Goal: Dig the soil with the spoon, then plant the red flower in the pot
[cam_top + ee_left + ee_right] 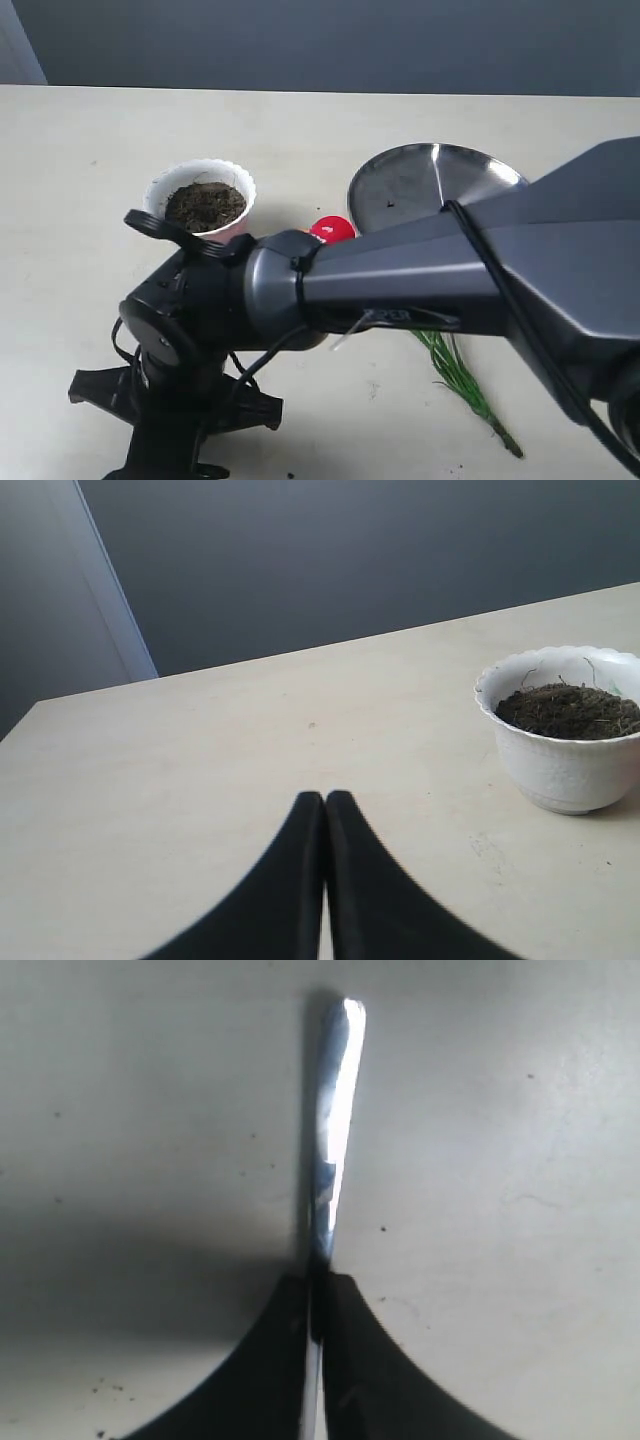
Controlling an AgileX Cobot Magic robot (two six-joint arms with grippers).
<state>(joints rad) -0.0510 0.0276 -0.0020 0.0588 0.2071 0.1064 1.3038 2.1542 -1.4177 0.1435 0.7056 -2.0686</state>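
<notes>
I have the spoon in my right gripper toward its handle's tip, so it should open and grab the handle closer to the spoon's bowl (309, 1408) before it digs the soil.
The white scalloped pot (160, 190) stands at the left of the table, filled with dark crumbly soil (205, 205). My right gripper (318, 1282) is shut on the shiny spoon (335, 1120), which shows edge-on, pointing away over bare tabletop. In the left wrist view the pot (560, 770) and its soil (570, 708) stand off to one side of my left gripper (325, 798), which is shut on nothing. The red flower (332, 229) peeks out behind the big grey arm (420, 270). Its green stems (465, 385) lie on the table. In the exterior view both grippers' fingertips are hidden.
A wide round steel plate (430, 185) sits at the back right, next to the flower. The grey arm crosses the exterior view from the right down to the lower left and covers much of the table. A few dark soil crumbs (105, 1390) lie near the right gripper.
</notes>
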